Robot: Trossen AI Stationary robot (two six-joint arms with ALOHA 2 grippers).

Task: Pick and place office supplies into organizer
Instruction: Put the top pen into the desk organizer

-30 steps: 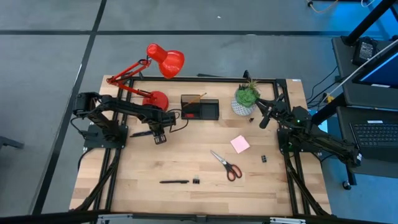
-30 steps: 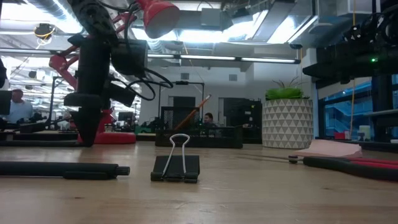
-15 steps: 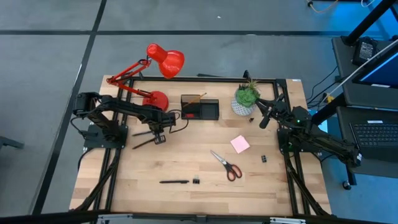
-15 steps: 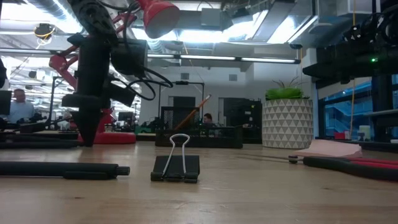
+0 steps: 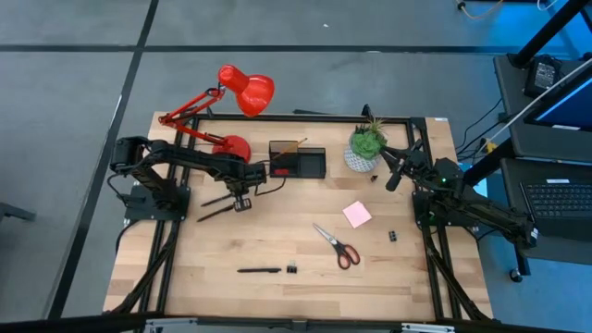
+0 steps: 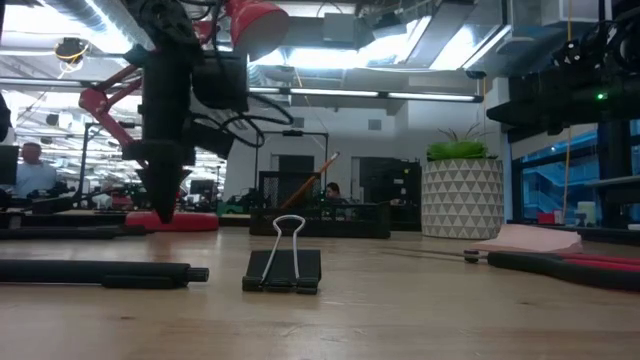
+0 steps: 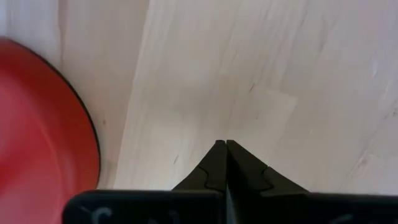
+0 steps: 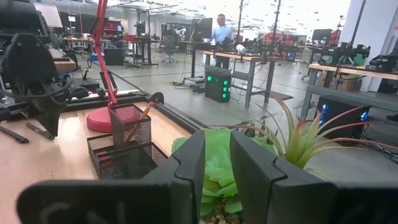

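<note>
My left gripper is closed over bare wood past the black pen nearest the lamp; I will open it, back up and grip that pen's end (image 5: 229, 195).
My left gripper (image 5: 242, 203) (image 6: 165, 215) points down, shut on nothing, just above the bare wood right of the lamp base; its own wrist view shows the shut gripper (image 7: 222, 145) over bare table. Two black pens lie slanting on the table to its left. The black organizer (image 5: 298, 160) stands behind it, an orange pencil (image 5: 294, 144) sticking up from it. Red-handled scissors (image 5: 338, 246), a pink pad (image 5: 357, 214), a third pen (image 5: 259, 270) and small black clips (image 5: 291, 270) (image 5: 392, 237) lie on the table. My right gripper (image 5: 390, 180) (image 8: 217, 155) waits by the plant, narrowly open, with nothing between its fingers.
A red desk lamp (image 5: 245, 90) stands at the back left, its round base (image 5: 231, 148) (image 7: 37, 124) close to my left gripper. A potted plant (image 5: 366, 148) stands back right, in front of my right gripper. Bare wood lies between the organizer and the near edge.
My left gripper has shut beside a black pen without taking it, then risen a little off the table and shifted slightly toward the organizer. The pen has turned from nearly level to slanting and stays on the table.
</note>
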